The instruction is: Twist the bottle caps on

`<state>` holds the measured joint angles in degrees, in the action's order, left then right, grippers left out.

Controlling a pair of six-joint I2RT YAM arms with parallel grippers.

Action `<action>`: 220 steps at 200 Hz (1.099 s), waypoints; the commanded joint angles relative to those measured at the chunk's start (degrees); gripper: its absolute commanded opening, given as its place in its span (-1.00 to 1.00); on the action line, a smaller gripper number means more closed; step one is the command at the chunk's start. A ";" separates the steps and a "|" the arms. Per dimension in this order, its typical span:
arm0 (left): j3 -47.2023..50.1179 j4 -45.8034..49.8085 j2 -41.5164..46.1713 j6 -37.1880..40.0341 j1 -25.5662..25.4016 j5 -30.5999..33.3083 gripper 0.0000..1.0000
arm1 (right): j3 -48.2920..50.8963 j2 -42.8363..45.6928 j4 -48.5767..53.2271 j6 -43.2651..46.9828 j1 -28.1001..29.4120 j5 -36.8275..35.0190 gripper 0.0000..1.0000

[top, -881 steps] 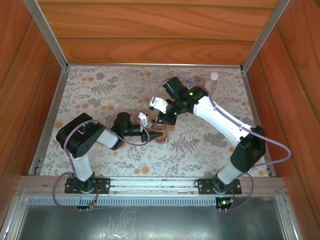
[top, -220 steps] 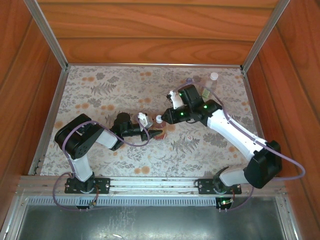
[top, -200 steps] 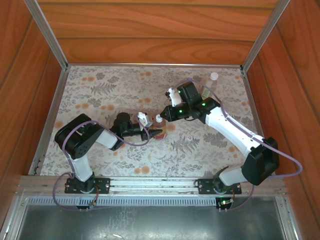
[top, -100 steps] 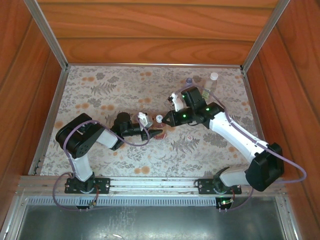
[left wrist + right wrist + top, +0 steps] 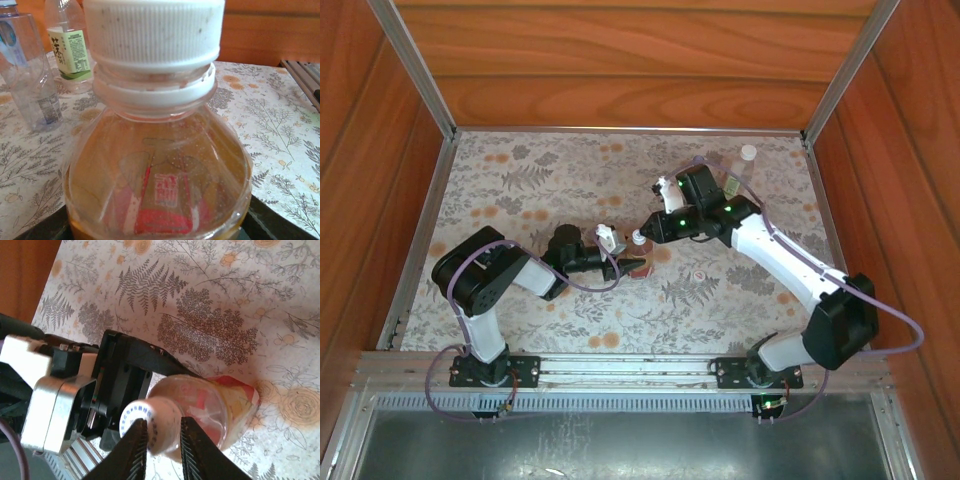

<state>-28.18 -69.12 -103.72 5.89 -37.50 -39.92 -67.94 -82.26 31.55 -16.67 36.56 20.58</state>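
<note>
The white cap sits gapped above the neck ring, so my right gripper should open, turn its wrist and grip the cap squarely [image 5: 154, 35] to screw further.
The amber bottle [image 5: 155, 175] with a red-yellow label stands on the table, and my left gripper [image 5: 626, 265] is shut on its body. Dark jaw edges show at the bottom corners of the left wrist view. A white ribbed bottle cap [image 5: 154, 32] sits on its neck. From above and the right, my right gripper [image 5: 162, 442] is close to that cap [image 5: 145, 422], but not holding it. In the top view both grippers meet at the amber bottle [image 5: 642, 268] near the table's middle.
The green-label bottle [image 5: 733, 183] with a white cap [image 5: 748, 152] stands at the back right. The bluish plain bottle [image 5: 27, 70] stands beside the green-label one [image 5: 67, 45]. Wooden walls and metal rails [image 5: 420, 230] enclose the floral table.
The right arm's elbow and wrist have swung a little while its gripper stayed at the cap. The left arm and the amber bottle have not moved.
</note>
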 commanded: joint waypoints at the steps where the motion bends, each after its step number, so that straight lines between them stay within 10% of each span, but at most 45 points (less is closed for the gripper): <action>1: 0.50 3.53 -1.33 -0.61 0.23 0.19 0.12 | -0.74 -0.58 0.48 1.49 -0.44 1.08 -0.65; 94: 0.25 3.52 -1.75 0.02 0.27 0.48 0.13 | 9.58 8.66 0.68 -2.15 2.83 5.50 -0.75; 128: 0.66 3.50 -0.50 0.24 0.22 0.28 0.12 | 9.13 12.54 1.27 3.54 2.75 -2.90 -0.30; 175: 2.57 3.58 3.44 1.90 -0.07 0.20 0.12 | 7.13 14.85 5.44 29.50 2.87 -2.33 0.35; 220: 3.80 8.38 9.52 9.92 -1.30 1.30 0.12 | 3.22 15.09 15.18 58.07 7.42 -0.18 0.43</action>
<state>-25.04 -64.88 -98.02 9.41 -37.63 -39.13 -61.01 -67.53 38.79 19.29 40.97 19.14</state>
